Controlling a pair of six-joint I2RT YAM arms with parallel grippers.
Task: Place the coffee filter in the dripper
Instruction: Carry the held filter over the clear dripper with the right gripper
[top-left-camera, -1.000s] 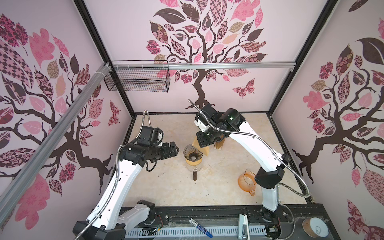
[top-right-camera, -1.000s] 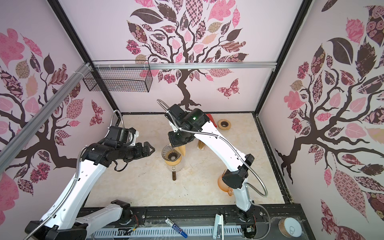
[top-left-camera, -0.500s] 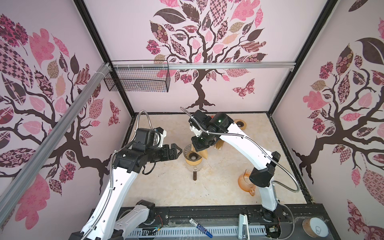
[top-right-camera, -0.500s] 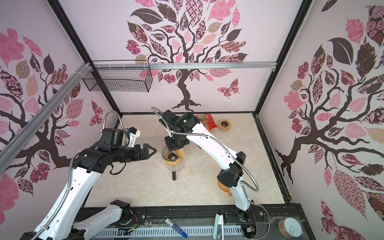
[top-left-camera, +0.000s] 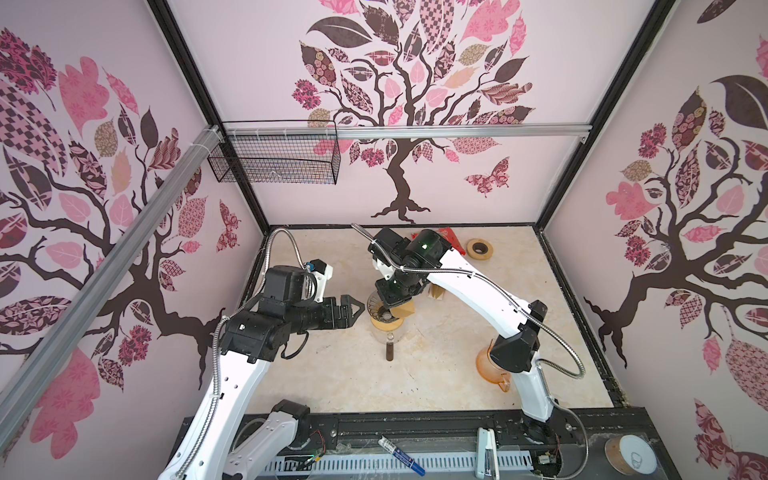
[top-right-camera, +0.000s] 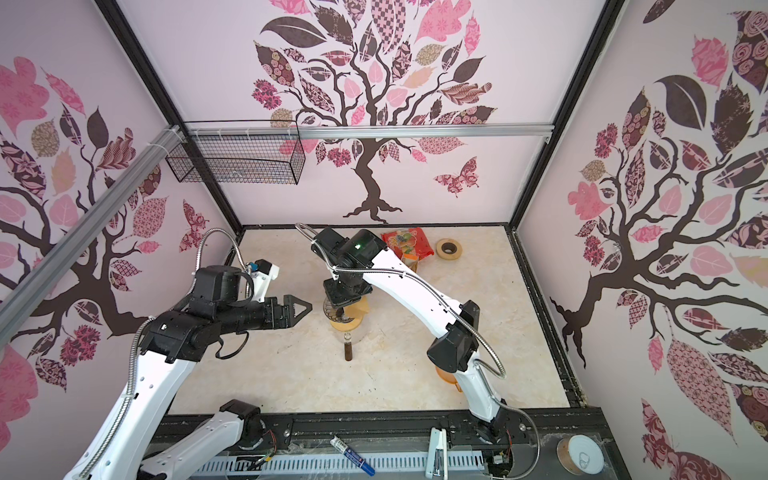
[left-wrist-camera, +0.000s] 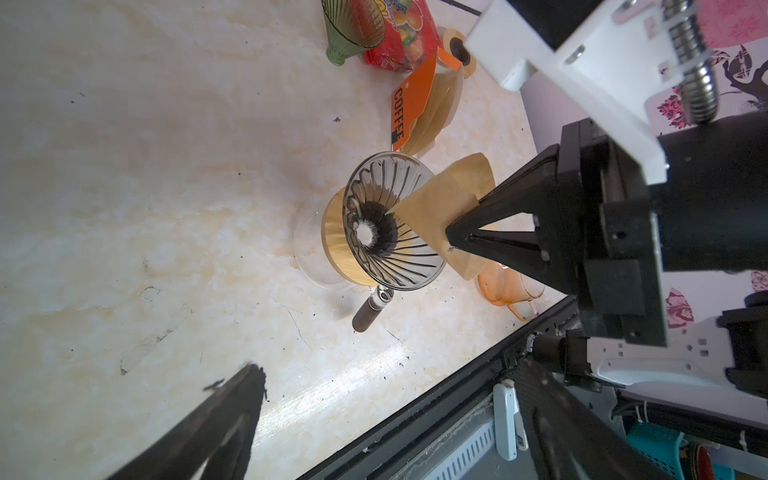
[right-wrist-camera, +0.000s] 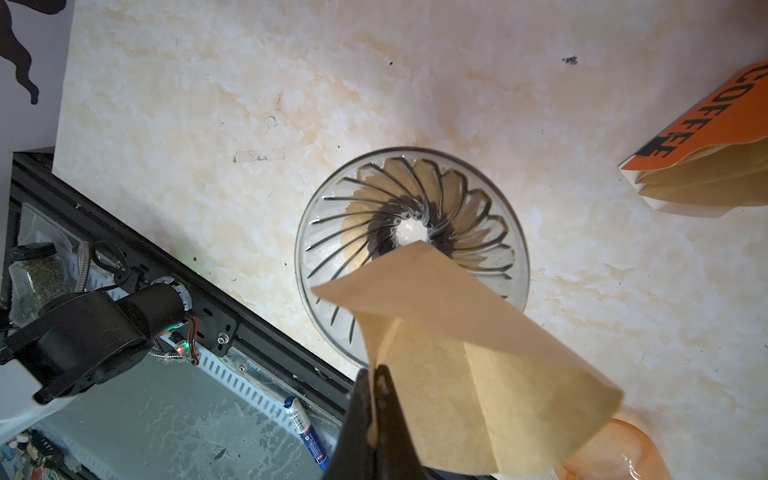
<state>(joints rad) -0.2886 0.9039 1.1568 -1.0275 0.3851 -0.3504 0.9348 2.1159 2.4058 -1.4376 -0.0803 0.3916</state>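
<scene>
I should release the brown paper coffee filter with my right gripper inside the dripper's ribbed glass cone (top-left-camera: 388, 309) (right-wrist-camera: 414, 254), above the wooden collar.
The dripper (right-wrist-camera: 353, 216) is a ribbed clear glass cone in a wooden collar (left-wrist-camera: 332, 232), standing mid-table in both top views (top-left-camera: 376, 305) (top-right-camera: 332, 309). My right gripper (right-wrist-camera: 374, 374) is shut on the rim of a brown paper coffee filter (right-wrist-camera: 478, 332). The filter (left-wrist-camera: 440, 208) hangs tilted, its point over the dripper's mouth; I cannot tell whether they touch. My left gripper (top-left-camera: 357, 309) is open and empty, just left of the dripper, and its dark fingers (left-wrist-camera: 232, 407) stand wide apart in the left wrist view.
A pack of filters with an orange COFFEE label (right-wrist-camera: 706, 158) lies beyond the dripper, near a red snack bag (top-right-camera: 405, 243), a tape roll (top-left-camera: 480, 249) and a green glass cone (left-wrist-camera: 353, 25). An orange jug (top-left-camera: 488, 365) stands by the right arm's base. A black rail (right-wrist-camera: 270, 345) edges the table's front.
My right gripper has carried the filter left and toward the front, from behind the dripper to over its mouth. The left arm has shifted its pose, its gripper still open.
</scene>
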